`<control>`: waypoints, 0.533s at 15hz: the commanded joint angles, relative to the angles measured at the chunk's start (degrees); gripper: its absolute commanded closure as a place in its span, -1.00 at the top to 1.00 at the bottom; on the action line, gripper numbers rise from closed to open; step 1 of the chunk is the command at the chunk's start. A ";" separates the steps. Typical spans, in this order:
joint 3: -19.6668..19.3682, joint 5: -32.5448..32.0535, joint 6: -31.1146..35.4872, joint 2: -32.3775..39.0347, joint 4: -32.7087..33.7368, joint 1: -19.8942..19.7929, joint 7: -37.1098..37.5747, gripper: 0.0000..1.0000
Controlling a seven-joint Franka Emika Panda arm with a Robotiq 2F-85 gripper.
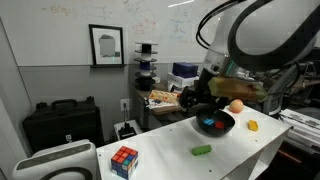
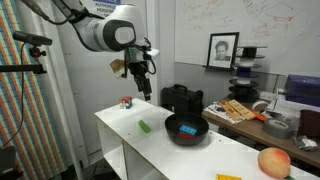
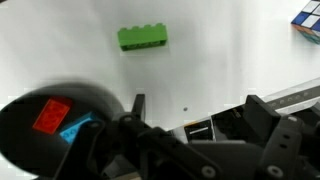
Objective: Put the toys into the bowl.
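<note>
Next, my gripper goes to the green brick, away from the black bowl, and closes across the brick's long sides (image 1: 201, 150) (image 3: 142, 37).
A black bowl (image 1: 228, 127) (image 2: 198, 136) (image 3: 18, 118) stands on the white table and holds a red toy (image 3: 50, 116) and a blue toy (image 3: 76, 130) (image 2: 186, 129). A green brick (image 3: 142, 38) (image 1: 202, 150) (image 2: 144, 127) lies flat on the table, apart from the bowl. My gripper (image 3: 200, 110) (image 2: 145, 90) (image 1: 193, 102) hangs well above the table, between the bowl and the green brick. Its fingers are spread and nothing is between them.
A Rubik's cube (image 1: 124, 160) (image 2: 127, 101) (image 3: 308, 22) sits near one end of the table. A peach (image 1: 236, 105) (image 2: 273, 162) and a small yellow piece (image 1: 252, 126) (image 2: 228, 177) lie past the bowl. A black case (image 1: 62, 124) stands behind the table.
</note>
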 commanded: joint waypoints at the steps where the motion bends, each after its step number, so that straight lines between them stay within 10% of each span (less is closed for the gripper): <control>1: 5.82 9.89 5.59 5.49 1.34 -3.64 0.07 1.00; 8: 14.19 24.97 11.73 10.33 0.51 -7.59 -0.28 1.00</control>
